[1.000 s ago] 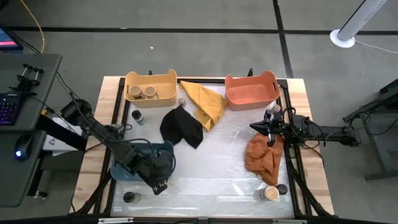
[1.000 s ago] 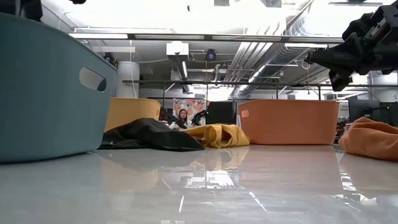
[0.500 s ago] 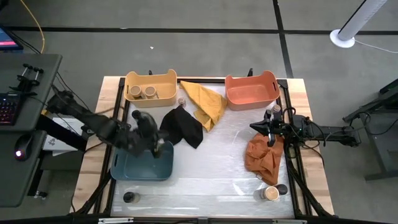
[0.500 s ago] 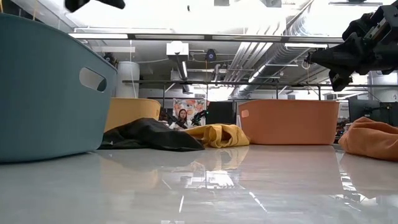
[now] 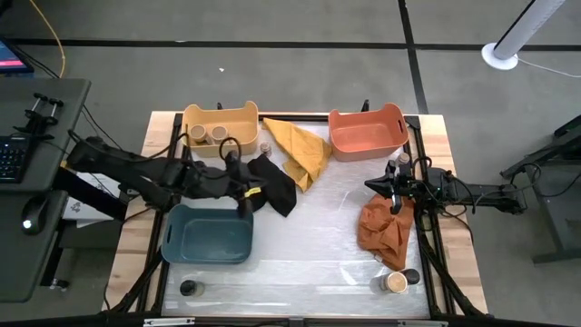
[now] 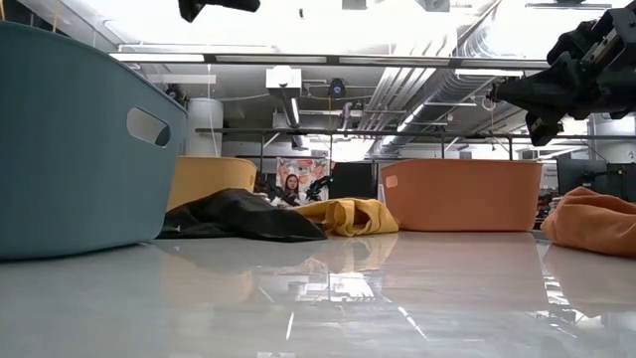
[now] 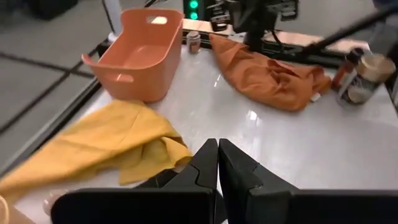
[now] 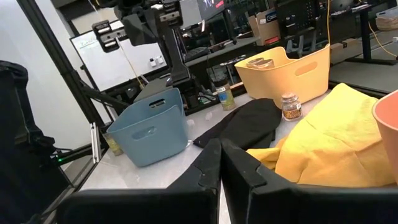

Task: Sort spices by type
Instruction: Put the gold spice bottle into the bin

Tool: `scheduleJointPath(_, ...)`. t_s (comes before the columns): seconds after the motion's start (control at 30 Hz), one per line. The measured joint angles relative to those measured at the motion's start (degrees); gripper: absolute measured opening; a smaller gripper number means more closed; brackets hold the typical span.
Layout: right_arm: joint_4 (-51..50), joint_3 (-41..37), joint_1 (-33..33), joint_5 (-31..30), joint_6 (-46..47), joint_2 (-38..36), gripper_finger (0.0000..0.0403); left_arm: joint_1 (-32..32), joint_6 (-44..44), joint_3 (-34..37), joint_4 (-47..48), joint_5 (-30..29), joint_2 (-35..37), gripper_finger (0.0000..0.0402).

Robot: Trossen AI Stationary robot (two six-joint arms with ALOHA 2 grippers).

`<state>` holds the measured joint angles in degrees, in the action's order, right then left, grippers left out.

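My right gripper is to move next to the tan-topped jar's lid point(image 5: 398, 282), which sits beside the dark jar near the orange cloth, and close there.
Two tan-topped jars point(image 5: 207, 134) stand in the yellow bin point(image 5: 220, 113). A small brownish-topped jar point(image 5: 265, 146) stands on the table beside the yellow cloth point(image 5: 300, 150). A dark jar point(image 5: 188, 288) stands at the near-left corner. A tan-topped jar point(image 5: 397, 283) and a dark one point(image 5: 412, 275) stand near-right, and one more jar point(image 5: 399, 163) beside the orange bin point(image 5: 367, 133). My left gripper point(image 7: 217, 163) is shut and empty, high over the black cloth point(image 5: 269, 184), at the blue bin's point(image 5: 209, 238) far rim. My right gripper point(image 8: 221, 155) is shut and empty, raised above the orange cloth point(image 5: 383, 227).
The three bins and three cloths take up much of the table. Bare table lies in the middle and along the near edge, between the blue bin and the orange cloth. A black frame rail point(image 5: 300, 116) runs along the far edge. A person point(image 6: 292, 189) sits far behind the table.
My left arm has swung from the near side of the blue bin, over it, toward the far edge and somewhat right, and now hangs over the black cloth. The blue bin, earlier half covered by the arm, now shows whole. My right arm has kept still.
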<state>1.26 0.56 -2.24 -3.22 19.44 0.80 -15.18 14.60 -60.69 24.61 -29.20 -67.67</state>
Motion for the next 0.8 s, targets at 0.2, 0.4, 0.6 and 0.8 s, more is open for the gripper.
scheduleJointPath(0.2, 0.02, 0.00, -0.01, 0.00, 0.07, 0.00, 0.0003, -3.04, -6.67, 1.72, -2.83, -0.53, 0.20, 0.0000)
scheduleJointPath(0.4, 1.18, 0.00, -0.02, -1.60, 10.10, 0.00, 0.0003, -3.78, -7.07, 15.50, -19.83, -0.49, 3.18, 0.0000)
scheduleJointPath(0.6, 17.82, 0.00, -0.01, -5.74, 13.29, 1.11, 0.0003, -5.03, -4.67, 28.29, -39.71, -0.05, 8.75, 0.0000)
scheduleJointPath(0.8, 37.13, 1.70, 1.44, 3.95, 10.38, 11.46, 0.0003, -6.44, -12.99, 35.77, -55.92, 0.07, 16.16, 0.0000)
